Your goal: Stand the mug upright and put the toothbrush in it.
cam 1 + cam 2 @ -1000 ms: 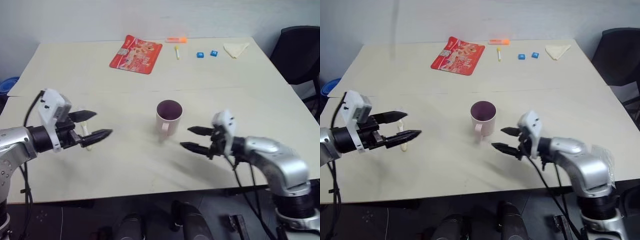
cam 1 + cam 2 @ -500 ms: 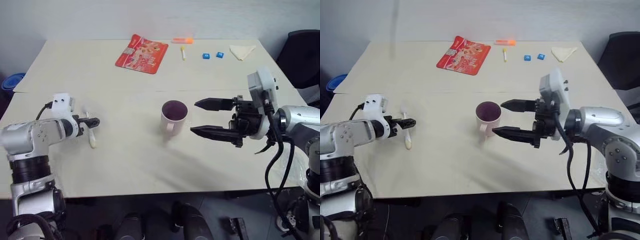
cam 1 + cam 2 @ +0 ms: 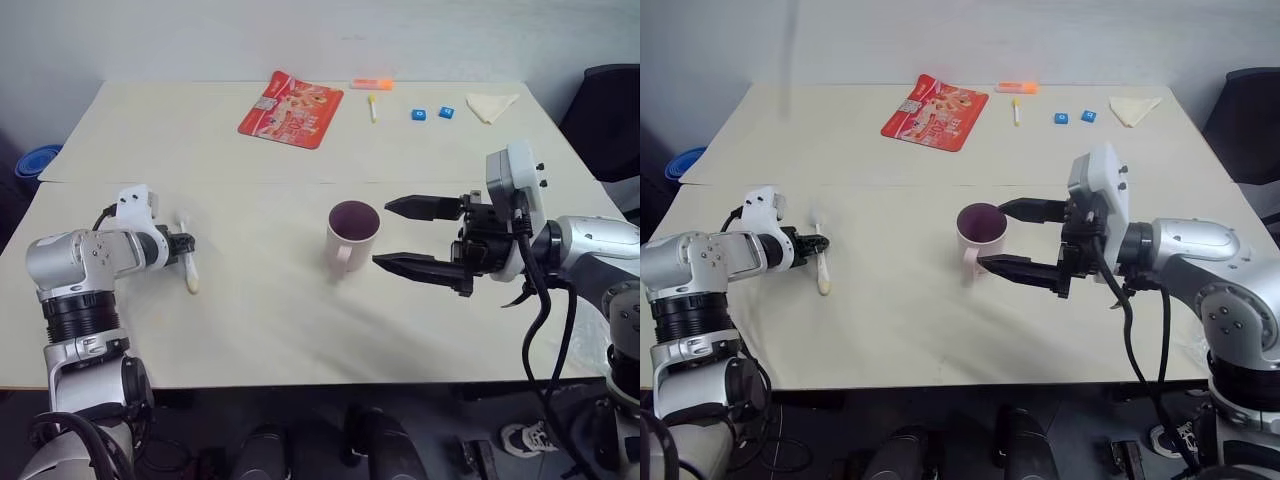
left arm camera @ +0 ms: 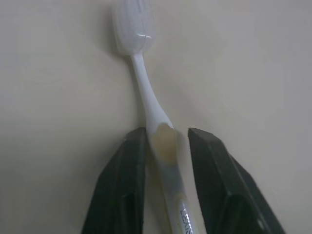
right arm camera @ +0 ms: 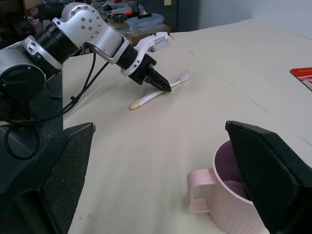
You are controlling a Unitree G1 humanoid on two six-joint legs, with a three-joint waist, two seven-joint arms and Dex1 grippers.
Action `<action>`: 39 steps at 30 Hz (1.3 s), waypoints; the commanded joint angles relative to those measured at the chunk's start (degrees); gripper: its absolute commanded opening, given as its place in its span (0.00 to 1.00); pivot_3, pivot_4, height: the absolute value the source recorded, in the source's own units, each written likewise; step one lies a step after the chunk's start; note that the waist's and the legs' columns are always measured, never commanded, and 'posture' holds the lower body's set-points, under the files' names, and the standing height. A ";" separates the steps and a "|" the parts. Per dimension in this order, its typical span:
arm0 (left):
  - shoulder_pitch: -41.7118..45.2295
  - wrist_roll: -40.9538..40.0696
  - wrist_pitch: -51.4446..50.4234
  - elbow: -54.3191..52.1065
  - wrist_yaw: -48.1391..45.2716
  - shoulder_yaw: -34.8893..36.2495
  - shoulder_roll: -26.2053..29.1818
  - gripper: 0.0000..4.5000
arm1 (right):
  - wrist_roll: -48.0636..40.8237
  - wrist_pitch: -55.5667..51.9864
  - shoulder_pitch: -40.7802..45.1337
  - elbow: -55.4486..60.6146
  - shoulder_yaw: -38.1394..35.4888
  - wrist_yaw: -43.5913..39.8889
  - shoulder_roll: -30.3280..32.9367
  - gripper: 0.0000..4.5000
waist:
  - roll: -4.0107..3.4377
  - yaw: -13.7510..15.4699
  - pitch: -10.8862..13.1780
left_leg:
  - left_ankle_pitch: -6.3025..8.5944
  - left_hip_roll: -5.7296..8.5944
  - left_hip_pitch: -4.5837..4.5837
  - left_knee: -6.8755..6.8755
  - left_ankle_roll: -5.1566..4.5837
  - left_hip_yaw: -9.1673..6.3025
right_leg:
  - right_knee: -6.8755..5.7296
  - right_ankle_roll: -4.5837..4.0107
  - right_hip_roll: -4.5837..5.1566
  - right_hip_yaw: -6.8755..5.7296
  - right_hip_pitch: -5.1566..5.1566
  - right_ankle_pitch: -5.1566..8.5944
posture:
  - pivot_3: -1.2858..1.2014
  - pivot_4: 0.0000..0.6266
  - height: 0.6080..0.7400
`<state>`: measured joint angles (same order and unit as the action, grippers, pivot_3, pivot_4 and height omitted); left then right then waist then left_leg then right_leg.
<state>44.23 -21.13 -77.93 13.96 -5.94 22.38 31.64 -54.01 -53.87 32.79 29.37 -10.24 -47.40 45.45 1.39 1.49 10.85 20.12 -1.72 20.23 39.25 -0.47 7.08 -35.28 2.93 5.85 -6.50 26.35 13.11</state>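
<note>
My left gripper needs to release the toothbrush, with its bristle head up, inside the dark opening of the pale pink mug (image 3: 351, 221).
The pale pink mug (image 3: 352, 232) stands upright in the middle of the table, its handle toward the front edge. To its left the toothbrush (image 3: 188, 265) lies flat on the table, bristle head away from me. My left gripper (image 3: 185, 243) is down on it, and in the left wrist view the black fingers (image 4: 129, 161) are on either side of the pale yellow handle (image 4: 165, 146). My right gripper (image 3: 383, 233) hovers open just right of the mug, fingers pointing left, with nothing between them. In the right wrist view the mug (image 5: 234, 195) sits near its right finger.
At the table's far edge lie a red packet (image 3: 290, 108), an orange bar (image 3: 371, 84), a short yellow-and-white stick (image 3: 372, 105), two small blue blocks (image 3: 418, 114) and a folded cloth (image 3: 492, 105). A black chair (image 3: 615, 105) stands at the right.
My left gripper dropped to the toothbrush and narrowed around its handle. My right gripper rose, stayed wide open beside the mug, and has held still over the last half second.
</note>
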 commanded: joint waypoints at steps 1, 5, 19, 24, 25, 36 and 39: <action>-0.16 0.96 -1.58 0.74 0.82 0.69 -0.76 0.07 | -1.13 -0.31 -0.01 0.47 -1.76 1.04 1.41 1.00 | 0.00 -0.03 0.00 | 0.00 0.00 0.00 0.00 0.00 0.00 | 0.00 0.00 0.00 0.00 0.00 0.00 | 0.52 0.24 1.00; 1.23 0.70 1.35 -0.53 0.66 2.38 -1.14 0.06 | 0.56 0.53 -1.44 0.88 -1.95 1.05 3.32 1.00 | 0.00 -0.04 0.00 | 0.00 -0.02 0.00 0.00 0.00 0.00 | 0.00 0.00 0.00 0.00 0.00 0.00 | 0.52 0.24 1.00; 13.94 -10.18 35.70 -14.43 -16.04 -8.06 -22.96 0.06 | -0.62 -1.73 -11.48 4.96 -10.78 12.06 5.61 1.00 | 0.21 -0.19 0.08 | 0.06 0.04 0.24 0.06 -0.13 0.07 | 0.39 0.18 0.01 -0.36 0.00 -0.12 | 0.52 0.24 1.00; 14.27 -5.69 44.12 -9.60 -21.05 -16.00 -24.16 0.06 | -3.56 -2.93 -14.75 9.56 -12.91 18.73 3.54 1.00 | 0.21 -0.29 0.07 | -0.02 0.00 0.06 0.06 0.02 0.22 | 0.53 -0.07 -0.33 -0.22 0.00 -0.23 | 0.52 0.24 1.00; 13.87 -4.96 45.46 -8.90 -21.80 -17.03 -24.05 0.06 | -4.17 -3.02 -15.52 10.42 -13.47 19.81 3.39 1.00 | 0.20 -0.27 0.07 | -0.03 -0.03 0.06 0.05 0.04 0.22 | 0.54 -0.09 -0.36 -0.18 0.01 -0.22 | 0.52 0.24 1.00; 3.52 -4.87 48.95 -13.73 -23.79 -20.95 -25.50 0.20 | -8.01 -2.73 -16.67 11.33 -15.17 25.45 4.98 1.00 | 0.20 0.00 0.07 | -0.03 -0.11 0.27 0.06 -0.12 0.00 | 0.51 -0.03 -0.29 0.00 0.01 -0.25 | 0.52 0.24 1.00; 1.26 -5.33 48.49 -16.92 -22.08 -19.58 -25.27 0.38 | -8.96 -2.63 -15.71 10.36 -15.19 25.50 5.58 1.00 | 0.20 0.00 0.07 | -0.03 -0.11 0.29 0.06 -0.17 -0.02 | 0.54 0.00 -0.27 0.02 0.00 -0.27 | 0.52 0.24 1.00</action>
<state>45.55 -25.46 -30.53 1.50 -28.76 1.44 6.17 -61.75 -57.45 15.99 39.40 -23.48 -22.17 50.07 1.60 1.48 10.92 20.08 -1.84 20.53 39.31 -0.65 7.04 -34.74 2.93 5.57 -6.48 26.35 12.84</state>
